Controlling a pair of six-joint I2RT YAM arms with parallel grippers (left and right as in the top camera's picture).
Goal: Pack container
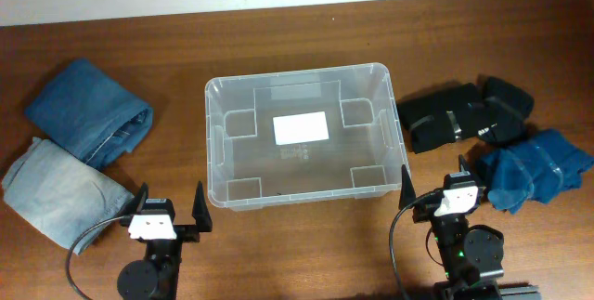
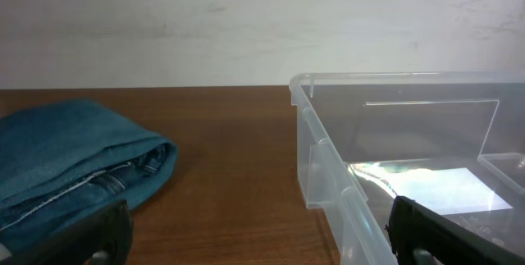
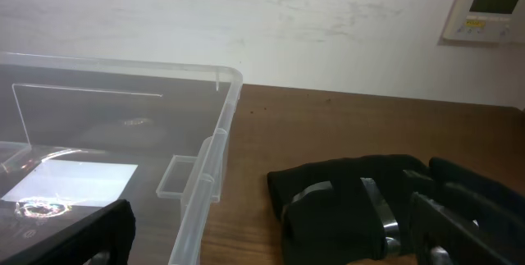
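Note:
The robot's right gripper needs to next move to the blue garment beside the black garment and close on the blue garment's middle (image 1: 546,170), at its clear band.
The clear plastic container (image 1: 215,142) stands empty in the middle of the table, a white label on its base. It also shows in the left wrist view (image 2: 328,162) and the right wrist view (image 3: 215,146). My left gripper (image 1: 171,207) is open and empty near the container's front left corner. My right gripper (image 1: 434,189) is open and empty near its front right corner. Folded dark blue jeans (image 1: 88,110) and light blue jeans (image 1: 60,189) lie to the left. A black folded garment (image 1: 464,114) and a blue garment (image 1: 534,168) lie to the right.
The dark blue jeans (image 2: 74,162) lie ahead left of my left gripper (image 2: 262,244). The black garment (image 3: 369,207) lies ahead of my right gripper (image 3: 271,240). A white wall runs behind the table, with a wall control panel (image 3: 488,6).

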